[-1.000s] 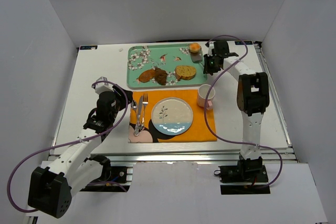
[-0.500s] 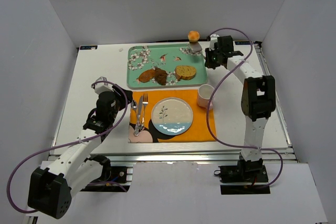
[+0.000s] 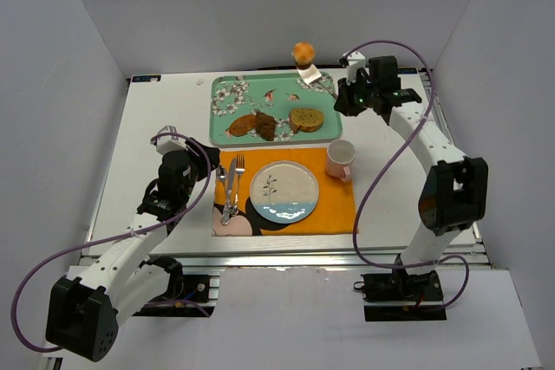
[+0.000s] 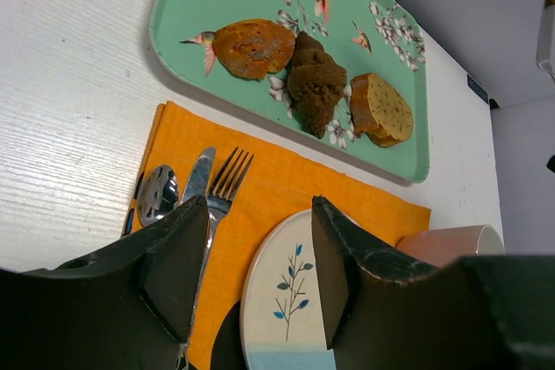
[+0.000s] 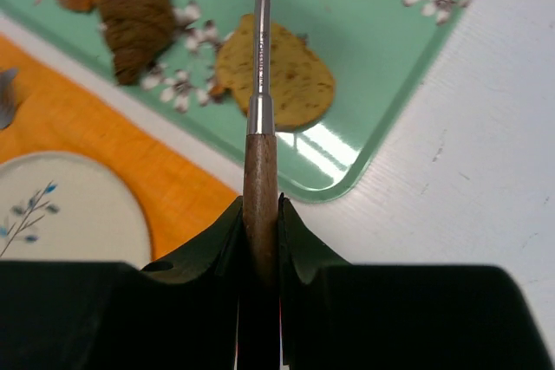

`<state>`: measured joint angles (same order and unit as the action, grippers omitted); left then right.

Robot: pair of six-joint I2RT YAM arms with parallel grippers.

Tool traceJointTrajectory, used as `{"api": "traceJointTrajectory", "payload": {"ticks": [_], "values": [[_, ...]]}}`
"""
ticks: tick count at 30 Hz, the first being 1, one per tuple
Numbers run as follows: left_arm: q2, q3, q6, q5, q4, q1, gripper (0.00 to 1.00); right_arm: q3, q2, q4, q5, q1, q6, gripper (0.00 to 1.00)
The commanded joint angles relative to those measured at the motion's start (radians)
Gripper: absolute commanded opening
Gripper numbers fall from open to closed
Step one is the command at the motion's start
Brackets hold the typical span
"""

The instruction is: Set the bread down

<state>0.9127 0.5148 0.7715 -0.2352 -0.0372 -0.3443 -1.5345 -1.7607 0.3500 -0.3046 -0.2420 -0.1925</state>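
My right gripper has the spatula with the round bread roll on it. Next, I need to set the roll on the plate; only then will I put the spatula down on the bare white table [image 3: 388, 139] beside the pink mug and green tray with that gripper.
The bread [image 3: 303, 50], a small round golden-orange bun, rides on the metal blade of a spatula [image 3: 313, 77], raised above the far edge of the green tray [image 3: 251, 93]. My right gripper [image 3: 348, 98] is shut on the spatula's wooden handle [image 5: 259, 171]. The right wrist view shows the tray and a tan slice [image 5: 276, 75] below the shaft, while the bun is out of that frame. The round plate [image 3: 284, 190] lies bare on the orange mat [image 3: 340, 210]. My left gripper [image 4: 258, 214] stands open and empty over the mat's left part, near the cutlery [image 3: 231, 185].
On the tray lie dark brown pieces [image 3: 253, 124] and a tan bread slice [image 3: 306, 118]. A pink mug [image 3: 340, 159] stands at the mat's far right corner. Spoon, knife and fork [image 4: 218, 192] lie left of the plate. Grey walls enclose the table.
The right arm has lifted the spatula with the bread from the tray's far right corner and carried it higher and to the left. The left arm has not moved.
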Motion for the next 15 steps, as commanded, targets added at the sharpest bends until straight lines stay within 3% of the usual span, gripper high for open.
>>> {"api": "traceJointTrajectory", "payload": {"ticks": [1,15], "values": [[-0.026,-0.015,-0.005,0.019,-0.027,-0.001,0.61,0.062,0.116,0.027,-0.109,-0.016,-0.053,0.0],[-0.089,-0.05,-0.005,0.024,-0.012,-0.001,0.61,0.372,0.463,0.247,-0.185,-0.04,-0.264,0.0]]}}
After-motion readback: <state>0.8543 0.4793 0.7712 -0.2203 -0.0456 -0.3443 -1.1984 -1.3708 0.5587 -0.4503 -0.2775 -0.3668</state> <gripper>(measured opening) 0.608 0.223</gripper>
